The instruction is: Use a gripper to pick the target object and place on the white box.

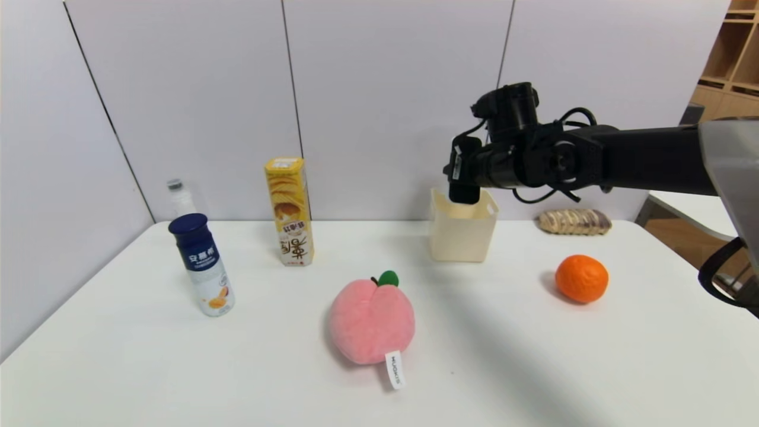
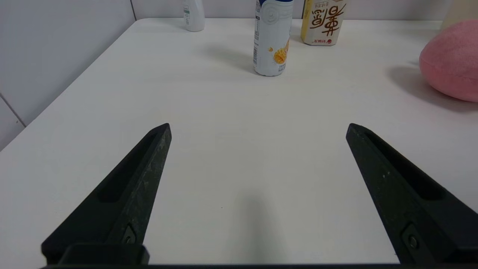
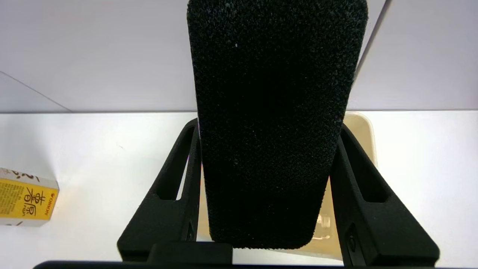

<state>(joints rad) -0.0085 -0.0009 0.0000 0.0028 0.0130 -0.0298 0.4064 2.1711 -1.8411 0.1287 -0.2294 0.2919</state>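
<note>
The robot's right gripper will release the whiteboard eraser, now held upright just above the box, inside the open top of the cream-white box [image 1: 464, 211] [image 3: 286, 190].
My right gripper [image 1: 463, 178] hangs just above the open top of the cream-white box [image 1: 462, 234] at the back of the table. It is shut on the whiteboard eraser [image 1: 464, 193], which it holds upright. In the right wrist view the eraser's black felt face [image 3: 272, 123] fills the space between the two black fingers [image 3: 179, 186], and the box rim [image 3: 360, 127] shows behind and below it. My left gripper [image 2: 257, 127] is out of the head view; its own view shows it open over bare table with nothing between the fingers.
An orange [image 1: 581, 278] and a bread loaf [image 1: 574, 221] lie right of the box. A pink plush peach [image 1: 372, 320] lies in the middle. A yellow snack carton [image 1: 289, 210], a blue-capped drink bottle [image 1: 201, 264] and a white bottle [image 1: 178, 198] stand at the left.
</note>
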